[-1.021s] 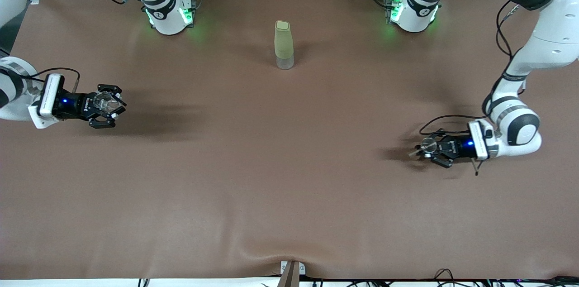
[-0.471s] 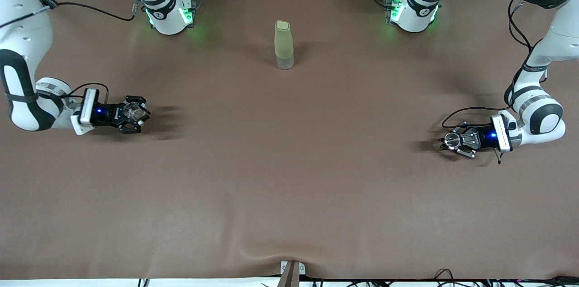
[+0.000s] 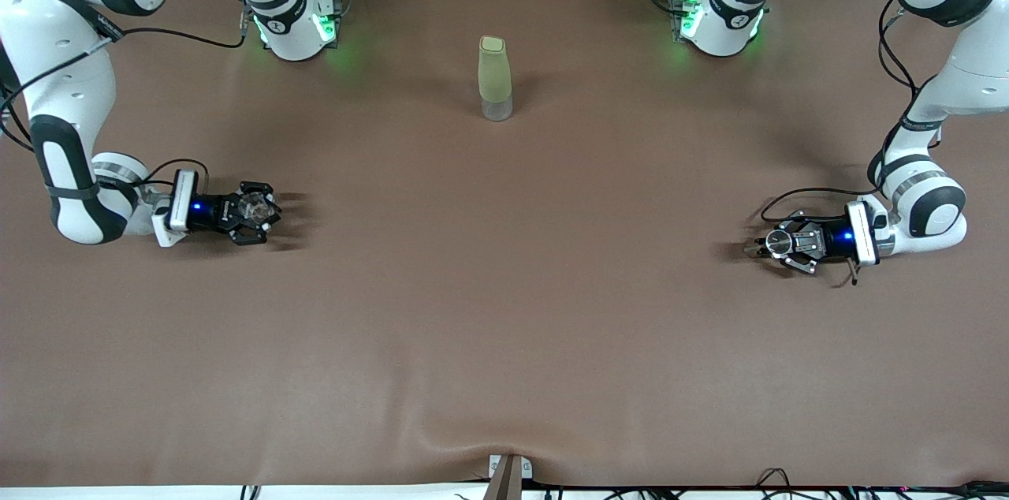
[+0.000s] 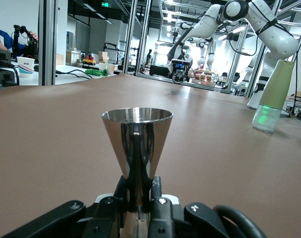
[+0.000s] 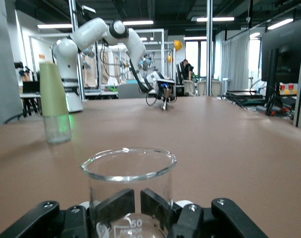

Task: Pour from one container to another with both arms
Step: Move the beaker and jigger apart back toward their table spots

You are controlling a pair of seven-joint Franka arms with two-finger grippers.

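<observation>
I will use my right gripper to set the clear glass beaker free on the brown cover (image 3: 295,239) just past its fingertips, toward the wrinkled edge.
My left gripper (image 3: 768,245) is shut on the stem of a shiny metal cone-shaped cup (image 4: 136,144), which it holds upright low over the table at the left arm's end. In the left wrist view, the fingers (image 4: 158,198) press on the stem from both sides. My right gripper (image 3: 260,210) is shut on a clear glass beaker (image 5: 128,183), upright and low over the table at the right arm's end. Whether either vessel touches the table cannot be told. A tall pale-green bottle (image 3: 495,78) with a clear base stands between the two arm bases.
A brown cover (image 3: 504,311) spreads over the whole table, with a wrinkle at its near edge (image 3: 508,445). Both white arm bases (image 3: 295,23) glow green on their sides.
Both arms have come down lower over the table. The right gripper carried the beaker almost straight down. The left gripper drew the metal cup toward the left arm's end.
</observation>
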